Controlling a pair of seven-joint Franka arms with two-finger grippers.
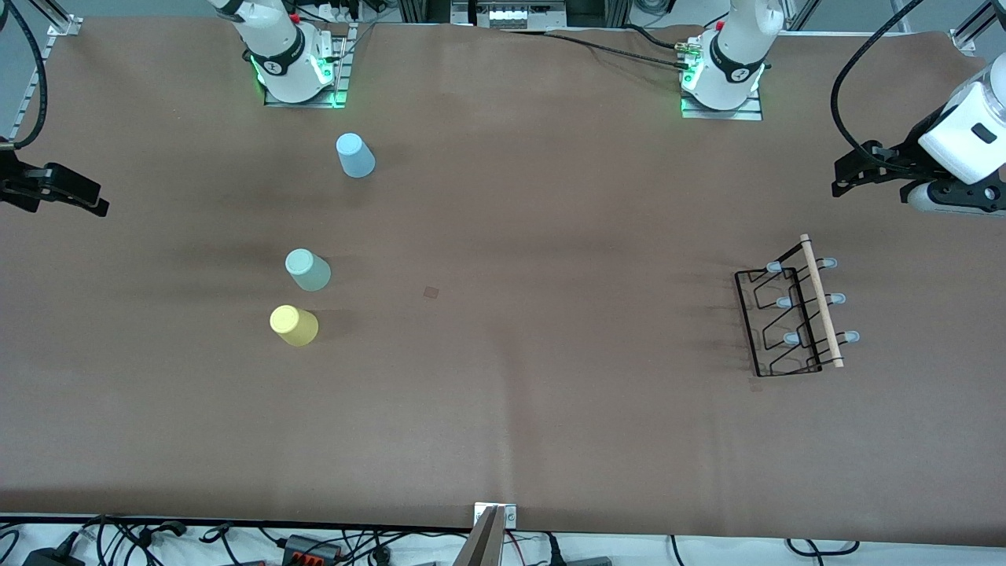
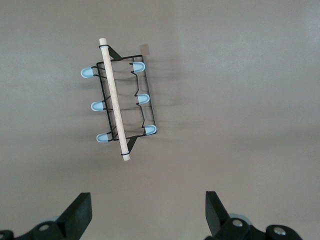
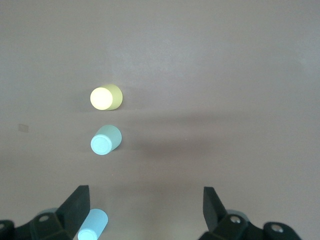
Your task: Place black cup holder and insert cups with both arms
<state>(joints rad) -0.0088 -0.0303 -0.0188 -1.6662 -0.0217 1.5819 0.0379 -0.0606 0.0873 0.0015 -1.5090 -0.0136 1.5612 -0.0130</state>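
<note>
Next, my left gripper goes to the middle of the wooden rod (image 1: 821,302) (image 2: 115,100) on top of the black cup holder and closes there.
The black cup holder (image 1: 790,314) rests on the brown table toward the left arm's end, its wooden rod (image 1: 821,301) on top and light-blue-tipped prongs on both sides. It also shows in the left wrist view (image 2: 120,107). Three cups stand upside down toward the right arm's end: light blue (image 1: 355,155) farthest from the front camera, mint green (image 1: 307,270), and yellow (image 1: 294,325) nearest. The right wrist view shows the yellow (image 3: 105,97), mint (image 3: 105,139) and blue (image 3: 93,225) cups. My left gripper (image 1: 853,169) hangs open and empty, up near the holder. My right gripper (image 1: 78,192) hangs open and empty over the table's edge.
A small dark square mark (image 1: 431,292) lies mid-table. A metal bracket (image 1: 493,519) and loose cables sit along the table edge nearest the front camera. The arm bases (image 1: 295,71) (image 1: 723,75) stand at the farthest edge.
</note>
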